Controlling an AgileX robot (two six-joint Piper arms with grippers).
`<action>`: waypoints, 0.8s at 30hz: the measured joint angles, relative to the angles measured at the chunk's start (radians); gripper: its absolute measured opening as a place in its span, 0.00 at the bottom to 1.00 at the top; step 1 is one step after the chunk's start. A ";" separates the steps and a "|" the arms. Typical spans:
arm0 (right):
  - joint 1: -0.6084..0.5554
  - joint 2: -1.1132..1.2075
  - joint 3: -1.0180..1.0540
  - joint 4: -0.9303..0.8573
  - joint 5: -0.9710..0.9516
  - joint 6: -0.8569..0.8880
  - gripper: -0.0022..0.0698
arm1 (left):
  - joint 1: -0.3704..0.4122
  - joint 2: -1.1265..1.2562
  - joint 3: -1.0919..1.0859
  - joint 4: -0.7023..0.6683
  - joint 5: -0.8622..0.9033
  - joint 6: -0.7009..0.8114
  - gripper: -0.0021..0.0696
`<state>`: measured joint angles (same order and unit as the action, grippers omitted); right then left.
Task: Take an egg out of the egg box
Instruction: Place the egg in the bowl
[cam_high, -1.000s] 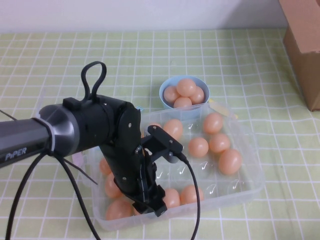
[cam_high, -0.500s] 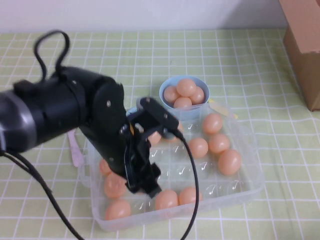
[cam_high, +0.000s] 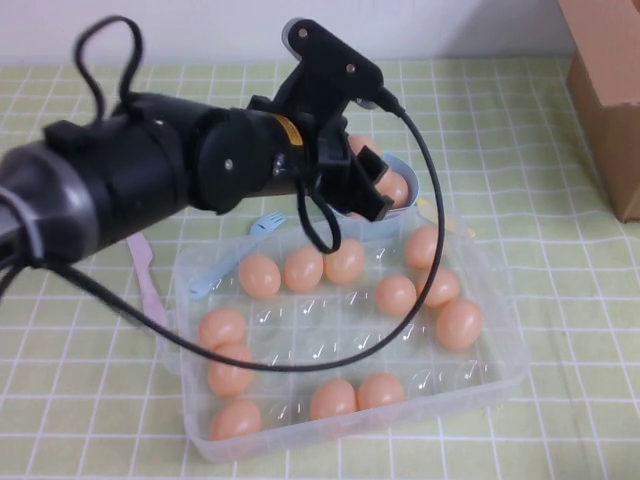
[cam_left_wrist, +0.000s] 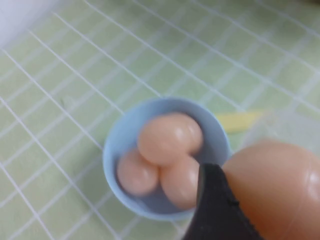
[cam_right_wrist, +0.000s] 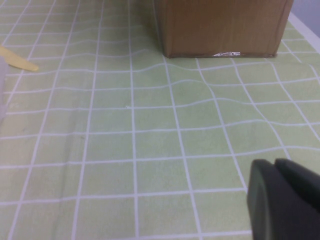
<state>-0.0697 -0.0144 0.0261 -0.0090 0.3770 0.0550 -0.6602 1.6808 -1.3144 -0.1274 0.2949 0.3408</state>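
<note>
My left gripper needs to release the peach-orange egg in the light-blue bowl (cam_high: 372, 190) (cam_left_wrist: 166, 159), among the eggs there.
My left gripper (cam_high: 364, 188) is shut on a peach-orange egg (cam_left_wrist: 276, 190) and holds it in the air just over the light-blue bowl (cam_left_wrist: 119, 146), which has four eggs in it. One black finger (cam_left_wrist: 212, 212) presses against the egg's side. The clear egg box (cam_high: 502, 378) lies below and in front of the gripper, with several eggs (cam_high: 396, 294) in its cells. The bowl (cam_high: 404, 166) is partly hidden by the arm in the high view. My right gripper (cam_right_wrist: 286, 200) is shut and empty, low over the checked cloth, out of the high view.
A brown cardboard box (cam_high: 608, 90) stands at the back right, close ahead of the right gripper (cam_right_wrist: 220, 25). A blue fork (cam_high: 232, 258) and a pink knife (cam_high: 146, 278) lie left of the egg box. A yellow utensil (cam_high: 440, 215) lies by the bowl.
My left arm has risen out of the egg box's front left part and swung back and right to above the bowl, uncovering the box's cells.
</note>
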 joint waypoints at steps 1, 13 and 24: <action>0.000 0.000 0.000 0.000 0.000 0.000 0.01 | 0.006 0.020 0.000 -0.012 -0.046 0.000 0.52; 0.000 0.000 0.000 0.000 0.000 0.000 0.01 | 0.067 0.237 0.000 -0.082 -0.333 -0.041 0.52; 0.000 0.000 0.000 0.000 0.000 0.000 0.01 | 0.083 0.321 -0.047 -0.087 -0.424 -0.087 0.52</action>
<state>-0.0697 -0.0144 0.0261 -0.0090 0.3770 0.0550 -0.5776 2.0018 -1.3612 -0.2145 -0.1290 0.2539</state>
